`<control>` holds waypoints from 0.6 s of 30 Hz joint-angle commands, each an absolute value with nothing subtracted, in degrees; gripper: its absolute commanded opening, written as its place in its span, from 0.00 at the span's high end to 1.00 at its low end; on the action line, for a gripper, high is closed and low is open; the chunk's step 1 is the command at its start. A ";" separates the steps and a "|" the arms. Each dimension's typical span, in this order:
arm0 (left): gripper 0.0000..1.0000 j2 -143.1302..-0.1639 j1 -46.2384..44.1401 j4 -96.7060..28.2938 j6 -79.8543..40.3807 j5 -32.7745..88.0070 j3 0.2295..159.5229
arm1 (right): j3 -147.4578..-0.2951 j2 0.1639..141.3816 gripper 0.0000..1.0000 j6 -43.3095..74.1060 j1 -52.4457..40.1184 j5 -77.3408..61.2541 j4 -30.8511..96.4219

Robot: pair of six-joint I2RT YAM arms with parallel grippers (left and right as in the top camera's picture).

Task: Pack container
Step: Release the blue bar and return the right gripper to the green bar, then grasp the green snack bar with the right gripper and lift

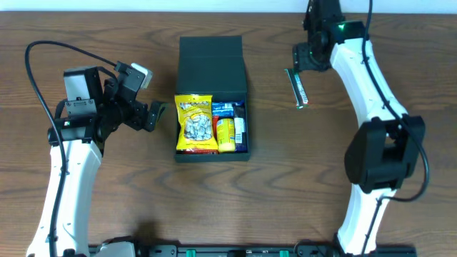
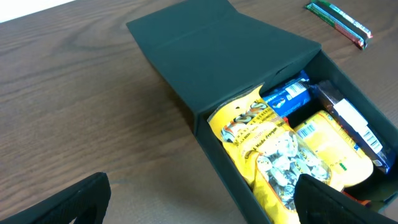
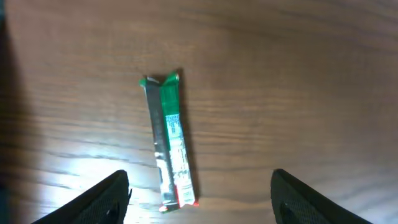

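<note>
My right gripper is to go next to the stick packet's middle (image 1: 295,87) (image 3: 168,132), at the barcode beside its green end. It should close there.
The black container (image 1: 212,155) stands open at the table's middle, its flap lid (image 1: 211,66) folded back. Inside lie a yellow snack packet (image 1: 195,123), a smaller yellow packet (image 1: 226,134) and a blue packet (image 1: 223,108). The left wrist view shows the container (image 2: 214,140) and the yellow packet (image 2: 267,152) too. My left gripper (image 1: 156,116) is open and empty just left of the container. A green and silver stick packet (image 1: 297,88) lies on the table right of the container. My right gripper (image 1: 309,57) is open and empty above it, and the stick (image 3: 169,140) lies between its fingers in the right wrist view.
The wooden table (image 1: 107,193) has bare room in front of the container and on both sides. The stick packet also shows at the top right of the left wrist view (image 2: 339,22).
</note>
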State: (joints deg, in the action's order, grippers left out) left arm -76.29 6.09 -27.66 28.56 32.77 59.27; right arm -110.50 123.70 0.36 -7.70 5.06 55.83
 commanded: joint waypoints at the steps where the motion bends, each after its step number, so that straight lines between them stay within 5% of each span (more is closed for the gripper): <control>1: 0.05 -76.49 5.96 -27.62 28.03 32.67 60.71 | -109.69 127.98 0.26 -6.70 -7.79 0.71 55.57; 18: 0.05 -76.51 5.96 -26.72 26.55 32.60 60.71 | -109.69 135.28 0.37 -6.94 -8.05 0.54 53.93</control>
